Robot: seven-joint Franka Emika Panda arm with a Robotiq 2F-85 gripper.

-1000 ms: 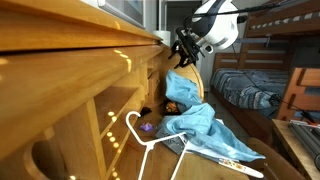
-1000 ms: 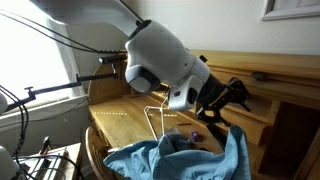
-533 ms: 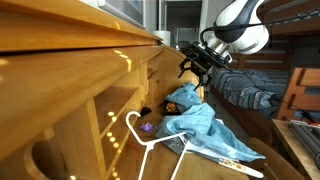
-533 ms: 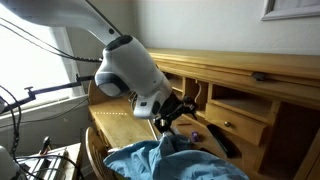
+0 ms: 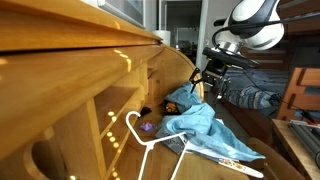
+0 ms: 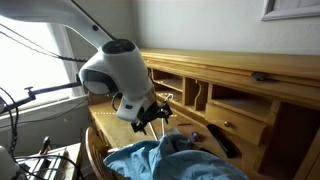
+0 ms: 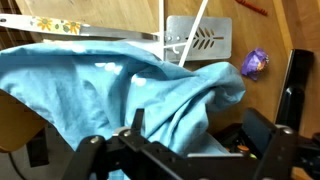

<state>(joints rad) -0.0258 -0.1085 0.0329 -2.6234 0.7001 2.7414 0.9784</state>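
Note:
The raised fold (image 5: 194, 106) (image 7: 197, 121) of the light blue cloth, near the cloth's end closest to the small purple object, will be gripped by my gripper.
A light blue cloth (image 5: 200, 125) lies crumpled on the wooden desk (image 5: 120, 70), and shows again in an exterior view (image 6: 175, 160) and across the wrist view (image 7: 110, 90). My gripper (image 5: 208, 80) hangs just above the cloth's raised end, open and holding nothing. The wrist view looks down past the spread black fingers of the gripper (image 7: 200, 135) onto the cloth, without touching it. A white hanger (image 5: 150, 145) lies partly under the cloth, next to a small purple object (image 7: 254, 63).
A black slab-like device (image 7: 296, 80) and a silver plate with a leaf pattern (image 7: 205, 40) lie on the desk. The desk's hutch with cubbies and drawers (image 6: 235, 100) rises behind. A bunk bed (image 5: 255, 90) stands beyond the desk.
The gripper has opened fully and swung away from the hutch, out over the cloth. The cloth's lifted end has slumped lower onto the heap.

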